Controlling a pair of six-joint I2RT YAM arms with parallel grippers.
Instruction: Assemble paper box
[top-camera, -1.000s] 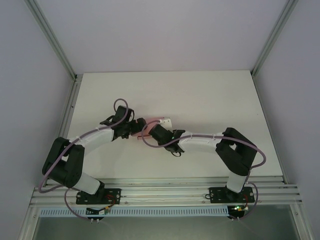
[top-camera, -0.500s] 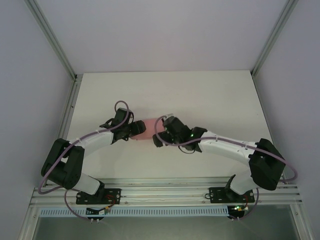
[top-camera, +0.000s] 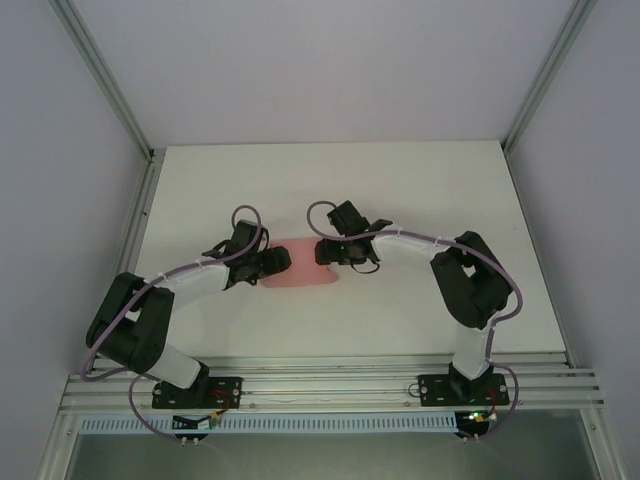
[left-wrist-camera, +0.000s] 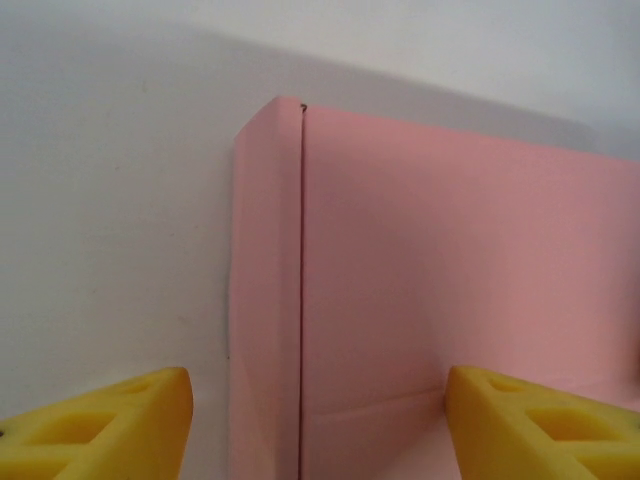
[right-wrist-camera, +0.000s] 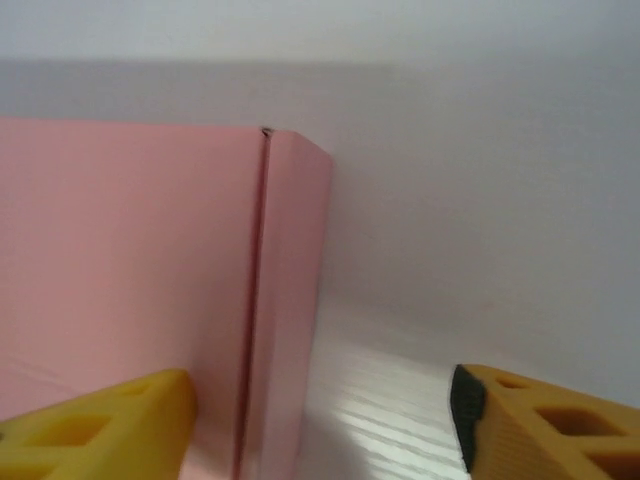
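The paper box is lying almost flat with its folded side low, so next I move my right gripper back, grip across the box's end (top-camera: 328, 275) and raise it.
The paper box (top-camera: 300, 271) is a small shallow pink box lying flat at the middle of the white table. My left gripper (top-camera: 283, 261) is at its left end and my right gripper (top-camera: 323, 252) at its far right corner. In the left wrist view the box (left-wrist-camera: 450, 280) has a narrow folded side wall. My left gripper (left-wrist-camera: 318, 425) is open across that edge, one yellow finger over the table and one over the pink top. In the right wrist view my right gripper (right-wrist-camera: 320, 420) is open astride the box's (right-wrist-camera: 130, 260) right edge in the same way.
The white table (top-camera: 400, 190) stretches behind and to both sides of the box. Aluminium frame posts (top-camera: 135, 130) and pale walls close it in. The arm bases are bolted to a rail (top-camera: 330, 385) along the near edge.
My right arm pulled off the box, swung out to the right, then came back in to the box's far right corner. The left gripper stayed at the left end, and the box now shows flat between them.
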